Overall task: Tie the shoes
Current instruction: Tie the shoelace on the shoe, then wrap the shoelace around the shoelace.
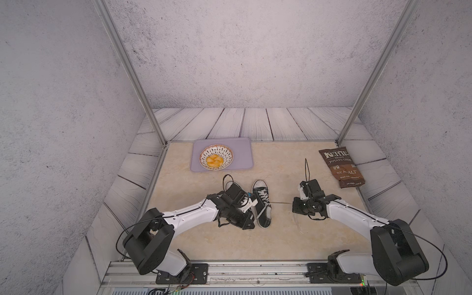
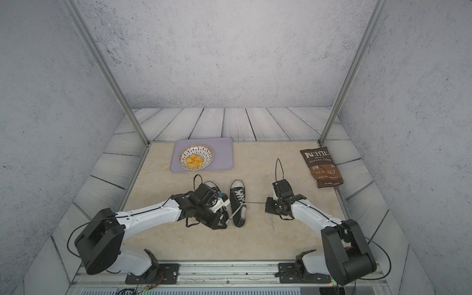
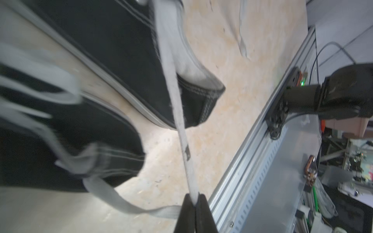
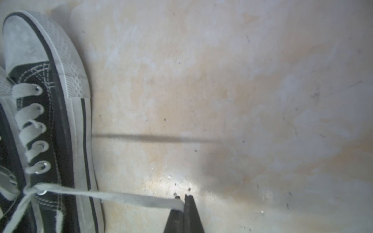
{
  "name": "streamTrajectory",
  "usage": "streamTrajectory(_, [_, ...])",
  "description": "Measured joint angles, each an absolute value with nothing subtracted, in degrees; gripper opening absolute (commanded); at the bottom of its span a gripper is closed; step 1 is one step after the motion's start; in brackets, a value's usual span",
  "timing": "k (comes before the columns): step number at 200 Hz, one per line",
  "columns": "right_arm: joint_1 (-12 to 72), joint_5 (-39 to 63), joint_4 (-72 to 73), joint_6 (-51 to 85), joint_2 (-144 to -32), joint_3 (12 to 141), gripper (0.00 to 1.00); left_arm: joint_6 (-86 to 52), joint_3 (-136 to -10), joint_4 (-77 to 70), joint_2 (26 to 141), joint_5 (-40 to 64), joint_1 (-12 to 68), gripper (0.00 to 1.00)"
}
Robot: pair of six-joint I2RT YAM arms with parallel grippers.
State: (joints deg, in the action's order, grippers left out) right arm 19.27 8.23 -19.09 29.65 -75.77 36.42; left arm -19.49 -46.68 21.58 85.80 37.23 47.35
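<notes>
My left gripper needs to take the lace [image 2: 243, 204] close to the crossing before my right gripper comes in, as it now holds the lace far from the top eyelets.
Two black canvas shoes with white toe caps stand side by side at mid-table. The right shoe [image 1: 261, 201] [image 2: 238, 204] [image 4: 50, 121] is in full view. The left shoe [image 2: 211, 184] lies mostly under my left arm. The right shoe's white laces cross at its top eyelets. My left gripper [image 1: 251, 221] [image 3: 195, 198] is shut on one lace end [image 3: 177, 100], drawn taut across the heel opening toward the near left. My right gripper [image 1: 293, 203] [image 4: 182, 198] is shut on the other lace end [image 4: 131, 198], stretched straight out to the right, low over the table.
A lavender tray [image 1: 242, 150] at the back holds a patterned bowl [image 1: 216, 157] of yellow chips. A brown chip bag [image 1: 341, 167] lies at the back right. A metal rail [image 1: 255, 270] runs along the front edge, and frame posts stand at the back corners.
</notes>
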Motion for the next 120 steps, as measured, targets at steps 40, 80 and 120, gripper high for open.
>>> streamTrajectory(40, [19.25,9.45,-19.18,28.58,-75.53,36.42,0.0,-19.46,-47.42,21.08,91.59,35.46,49.95,0.36])
streamTrajectory(80, [19.16,11.2,-19.07,27.94,-75.5,36.4,0.0,-19.33,-47.92,17.43,90.0,30.3,50.02,0.31])
streamTrajectory(120, [19.05,12.62,-18.35,27.77,-75.5,36.25,0.0,-18.26,-50.52,14.06,88.62,25.45,50.02,0.27])
